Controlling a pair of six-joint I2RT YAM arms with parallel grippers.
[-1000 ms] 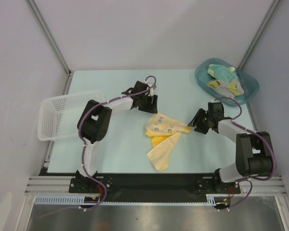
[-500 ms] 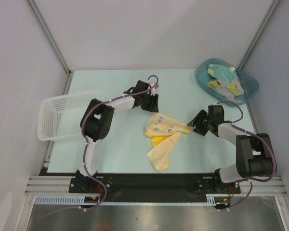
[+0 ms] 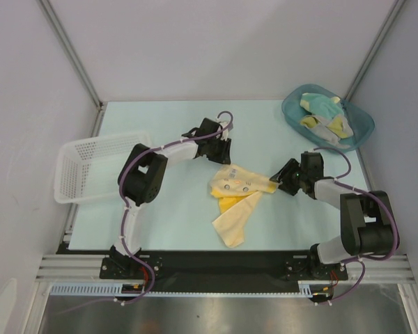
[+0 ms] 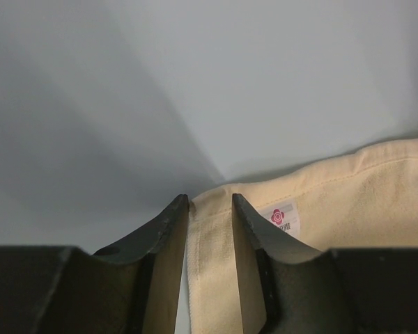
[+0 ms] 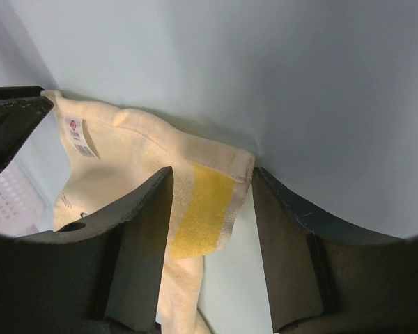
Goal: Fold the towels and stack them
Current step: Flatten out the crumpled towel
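The towel is lying bunched, with its near end trailing crooked. My right gripper needs to pinch the yellow-patched corner [image 3: 270,184], and both grippers should lift the towel open before folding.
A pale yellow towel [image 3: 237,195] with a chick face lies crumpled in the middle of the table, one end trailing toward the near edge. My left gripper [image 3: 221,156] is low at its far left corner. In the left wrist view that corner [image 4: 209,243] lies between the jaws of the left gripper [image 4: 210,202], which stand narrow but with a slit of table still showing. My right gripper [image 3: 279,182] is at the towel's right corner. In the right wrist view the right gripper [image 5: 210,174] stands wide around a corner with a yellow patch [image 5: 202,209], not pinching it.
A teal plastic tub [image 3: 290,111] at the back right holds more towels [image 3: 324,115], teal, yellow and grey. A white mesh basket [image 3: 90,167] stands upright at the left edge of the table.
The left gripper's jaws have narrowed around the towel's far corner and the arm has crept slightly right. The right gripper has edged a little toward the towel's right corner.
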